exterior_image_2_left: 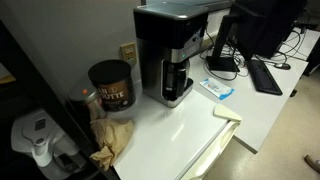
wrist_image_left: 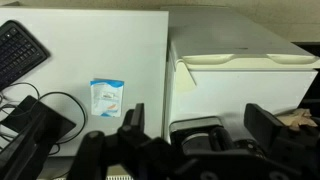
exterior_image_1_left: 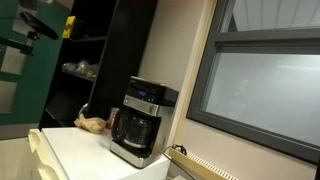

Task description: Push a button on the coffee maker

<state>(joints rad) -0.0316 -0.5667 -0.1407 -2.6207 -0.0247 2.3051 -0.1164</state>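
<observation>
The coffee maker's control panel (exterior_image_1_left: 141, 93) is next for my gripper, which should go there and close its fingers just above it, ready to push a button.
The black-and-silver coffee maker (exterior_image_1_left: 143, 122) stands on a white counter and holds a glass carafe with a black handle. It also shows in the other exterior view (exterior_image_2_left: 174, 55), with its slanted control panel on top. In the wrist view my gripper (wrist_image_left: 200, 120) is open, with its two dark fingers spread wide. It hangs above the dark top of the coffee maker (wrist_image_left: 195, 130) and stays apart from it. The buttons are too dark to make out there. The gripper does not show in either exterior view.
A coffee can (exterior_image_2_left: 110, 85) and crumpled brown paper (exterior_image_2_left: 112, 137) sit beside the machine. A blue-and-white packet (exterior_image_2_left: 218, 89), a keyboard (exterior_image_2_left: 265, 75) and a monitor (exterior_image_2_left: 250, 25) lie on its other side. A white fridge top (wrist_image_left: 240, 60) adjoins the counter. Dark shelves (exterior_image_1_left: 95, 55) stand behind.
</observation>
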